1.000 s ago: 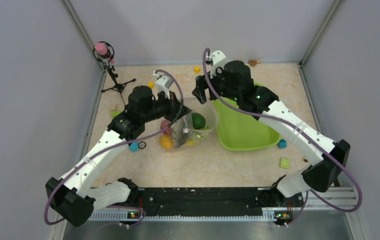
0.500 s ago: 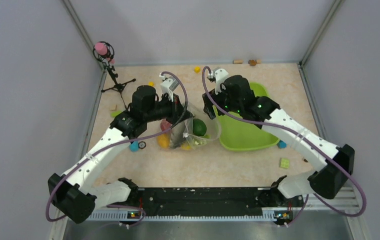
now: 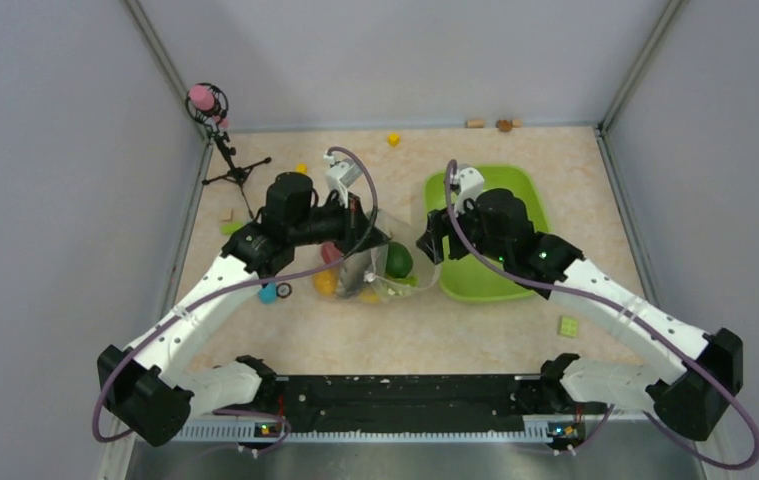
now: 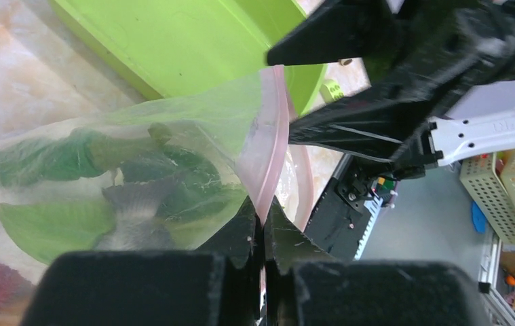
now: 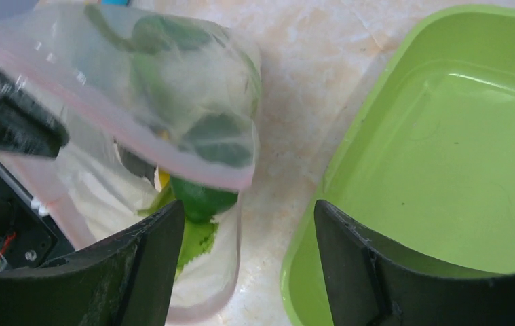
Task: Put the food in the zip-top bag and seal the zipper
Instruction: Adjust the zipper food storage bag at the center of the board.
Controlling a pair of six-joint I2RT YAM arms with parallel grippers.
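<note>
The left gripper pinches the bag's zipper midway, so the right gripper needs to hold the far end of the bag's opening while the left gripper takes the bag's near corner (image 3: 370, 276) before sealing.
The clear zip-top bag (image 3: 380, 265) lies at the table's middle with food inside: a dark green round piece (image 3: 396, 259), orange and red pieces (image 3: 327, 280) and green leaves (image 4: 105, 163). My left gripper (image 3: 367, 236) is shut on the bag's pink zipper strip (image 4: 268, 146) and holds the mouth edge up. My right gripper (image 3: 431, 236) is open and empty, just right of the bag's mouth, between the bag and the lime-green tray (image 3: 485, 270). In the right wrist view the bag's mouth (image 5: 139, 115) gapes open, with the green piece (image 5: 203, 198) inside.
The lime-green tray (image 5: 444, 163) is empty, right of the bag. A microphone stand (image 3: 225, 150) is at the back left. Small blocks lie about: yellow (image 3: 393, 139), green (image 3: 568, 326), blue (image 3: 268, 293).
My right arm has swung from the back toward the near right, and its gripper has dropped beside the bag's mouth. The tray's back end is now uncovered. My left gripper keeps its hold on the zipper.
</note>
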